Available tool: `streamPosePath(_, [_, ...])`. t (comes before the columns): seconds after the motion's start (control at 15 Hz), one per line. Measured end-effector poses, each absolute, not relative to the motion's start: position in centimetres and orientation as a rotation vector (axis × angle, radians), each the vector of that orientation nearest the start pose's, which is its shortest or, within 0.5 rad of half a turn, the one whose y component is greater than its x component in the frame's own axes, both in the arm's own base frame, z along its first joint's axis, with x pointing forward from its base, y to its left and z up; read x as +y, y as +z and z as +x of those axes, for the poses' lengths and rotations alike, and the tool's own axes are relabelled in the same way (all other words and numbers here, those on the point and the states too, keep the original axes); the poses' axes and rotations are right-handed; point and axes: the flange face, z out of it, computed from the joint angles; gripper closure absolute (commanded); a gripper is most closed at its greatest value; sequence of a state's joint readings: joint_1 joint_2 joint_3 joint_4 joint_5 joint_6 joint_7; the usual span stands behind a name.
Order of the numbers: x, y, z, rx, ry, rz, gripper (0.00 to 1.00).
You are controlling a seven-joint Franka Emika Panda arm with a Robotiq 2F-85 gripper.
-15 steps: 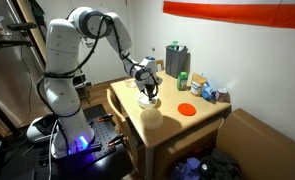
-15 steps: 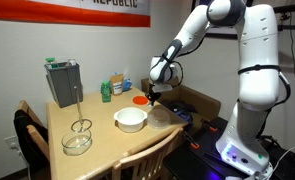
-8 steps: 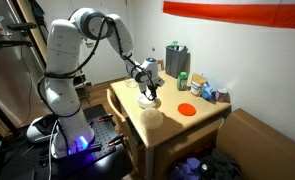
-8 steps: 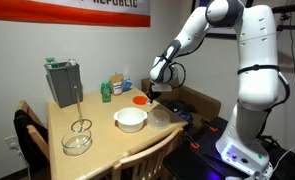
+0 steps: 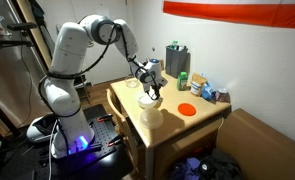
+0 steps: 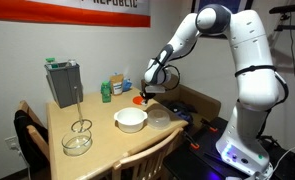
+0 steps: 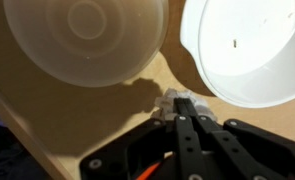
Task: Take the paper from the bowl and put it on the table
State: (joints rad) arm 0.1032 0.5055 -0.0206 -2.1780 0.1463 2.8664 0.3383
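My gripper should set the paper down on the bare table (image 5: 160, 106) (image 7: 177, 97) beside the white bowl and the cloudy plastic lid.
In the wrist view my gripper (image 7: 179, 108) is shut on the small white crumpled paper (image 7: 170, 101). The paper sits over bare tan table (image 7: 77, 125), in the gap between a bowl and a frosted lid. The small shallow white bowl (image 7: 87, 40) is at upper right and looks empty. In both exterior views the gripper (image 5: 153, 96) (image 6: 147, 96) hangs low over the table (image 5: 202, 120) (image 6: 102, 135), just beyond the small bowl (image 5: 152, 116) (image 6: 165, 116). The paper shows there as a small white tuft at the fingertips.
The frosted lid (image 7: 247, 50) (image 6: 130, 119) (image 5: 145, 101) lies close beside the gripper. A flat orange disc (image 5: 187, 109) (image 6: 139, 99) is near. A grey box (image 6: 63, 82), green bottles (image 6: 107, 90) and a glass bowl with a whisk (image 6: 77, 140) stand farther off.
The gripper has shifted a little sideways, away from the small bowl toward the orange disc, staying shut. The arm's elbow has swung over with it.
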Motion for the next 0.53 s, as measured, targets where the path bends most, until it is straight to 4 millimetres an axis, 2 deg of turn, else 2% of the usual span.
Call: streamPosePath(0.53, [2.7,12.2,59.7,0.733,-0.222,-2.987,1.0])
